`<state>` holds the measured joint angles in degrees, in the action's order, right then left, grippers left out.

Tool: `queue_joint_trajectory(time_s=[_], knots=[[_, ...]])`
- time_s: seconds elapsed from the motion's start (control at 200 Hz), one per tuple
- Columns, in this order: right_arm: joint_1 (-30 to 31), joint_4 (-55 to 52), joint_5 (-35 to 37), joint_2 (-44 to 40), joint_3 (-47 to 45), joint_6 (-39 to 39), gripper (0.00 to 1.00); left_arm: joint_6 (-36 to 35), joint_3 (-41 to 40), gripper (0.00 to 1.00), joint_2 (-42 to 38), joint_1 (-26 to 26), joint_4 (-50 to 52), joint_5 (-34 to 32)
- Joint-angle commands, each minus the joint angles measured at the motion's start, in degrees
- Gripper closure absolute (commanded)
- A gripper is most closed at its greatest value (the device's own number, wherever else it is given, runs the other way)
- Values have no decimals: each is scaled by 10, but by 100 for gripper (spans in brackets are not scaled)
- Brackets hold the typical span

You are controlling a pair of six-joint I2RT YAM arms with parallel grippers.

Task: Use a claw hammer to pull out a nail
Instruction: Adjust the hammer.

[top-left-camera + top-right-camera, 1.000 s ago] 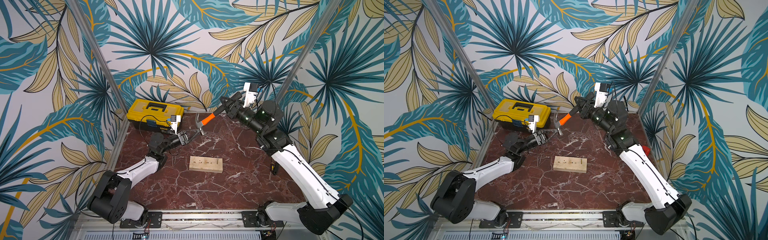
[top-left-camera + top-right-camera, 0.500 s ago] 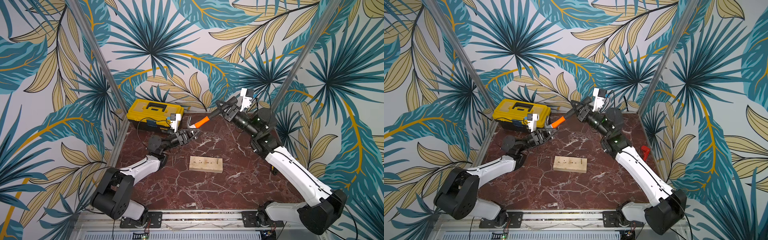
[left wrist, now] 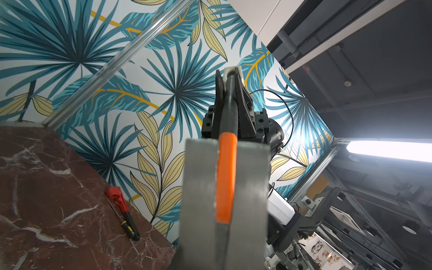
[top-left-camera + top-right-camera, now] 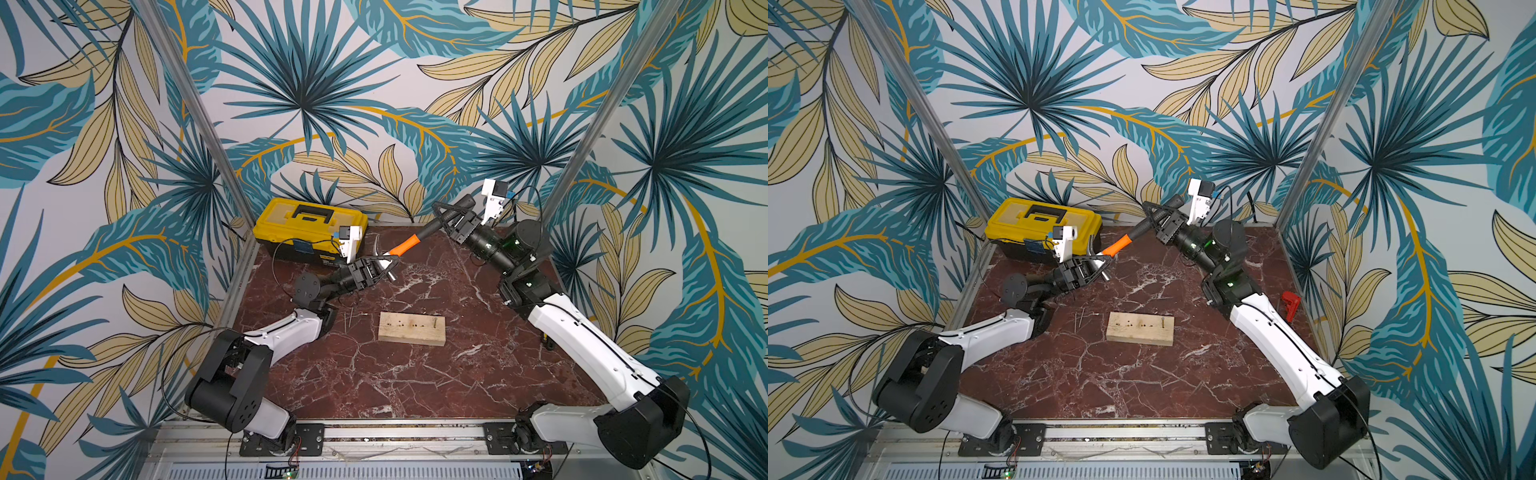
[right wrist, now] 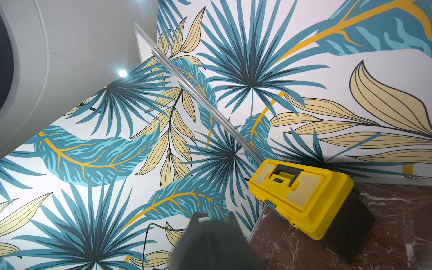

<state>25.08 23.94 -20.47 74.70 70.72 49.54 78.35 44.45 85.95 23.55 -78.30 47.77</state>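
Note:
I see the hammer's black handle lying across my right gripper's fingers, so my left gripper needs to hold the hammer's head while my right gripper takes the handle's end [image 4: 465,200] in line.
The claw hammer [image 4: 405,248] [image 4: 1116,248] hangs in the air at the back of the table, spanning both arms. My right gripper [image 4: 442,216] [image 4: 1152,216] is shut on its black lower shaft. My left gripper [image 4: 384,266] [image 4: 1098,266] is at the silver head end. In the left wrist view its grey fingers [image 3: 201,187] press on both sides of the orange shaft [image 3: 225,175]. The right gripper [image 3: 230,93] clamps the black shaft beyond. A nail [image 4: 434,322] [image 4: 1161,321] stands in the wooden block [image 4: 411,329] [image 4: 1139,329], well below the hammer.
A yellow toolbox [image 4: 309,228] [image 4: 1042,226] [image 5: 301,191] sits in the back left corner, close behind the left gripper. A red-headed tool [image 4: 1289,303] [image 3: 119,205] lies by the right wall. A few loose nails [image 4: 349,320] [image 4: 1079,320] lie left of the block.
The right arm has swung the hammer left and down toward the left gripper. The left gripper rose to the head end and closed on the shaft there.

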Motion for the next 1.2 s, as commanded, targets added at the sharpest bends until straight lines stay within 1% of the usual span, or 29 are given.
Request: queue_joint_trajectory(time_s=[0.0, 0.065, 0.2, 0.32, 0.39, 0.516, 0.636, 0.756, 0.866, 0.941, 1.026, 1.096, 1.151, 1.197], knots=[[-6, 20, -32, -4, 0, 6, 99, -5, 7, 100, 11, -8, -4, -8], [-14, -10, -56, -9, -3, 4, 94, -3, 7, 100, 11, -10, -5, -7], [-40, -62, -112, -30, -17, 0, 69, 1, 6, 100, 9, -16, -13, -4], [-59, -94, -165, -43, -28, -10, 56, 9, 11, 100, 15, -19, -16, 4], [-62, -103, -192, -43, -27, -17, 52, 16, 16, 100, 21, -21, -19, 11], [-62, -103, -223, -35, -23, -17, 51, 28, 24, 100, 31, -21, -22, 22], [-62, -65, -248, -20, -25, 3, 48, 43, 35, 100, 38, -21, -26, 35], [-62, -50, -251, -5, -18, 7, 50, 49, 39, 100, 35, -21, -26, 46], [-61, -16, -261, 18, -9, 33, 56, 53, 37, 100, 31, -21, -26, 55], [-61, 2, -261, 26, -7, 45, 66, 56, 35, 100, 31, -21, -26, 60], [-61, 9, -258, 30, -6, 47, 73, 59, 34, 100, 28, -21, -25, 65], [-61, 17, -259, 33, -5, 51, 86, 60, 33, 100, 27, -21, -25, 70], [-61, 12, -255, 31, -6, 46, 94, 61, 31, 100, 28, -22, -25, 71], [-61, -1, -250, 27, -7, 37, 99, 63, 28, 100, 30, -24, -25, 70]])
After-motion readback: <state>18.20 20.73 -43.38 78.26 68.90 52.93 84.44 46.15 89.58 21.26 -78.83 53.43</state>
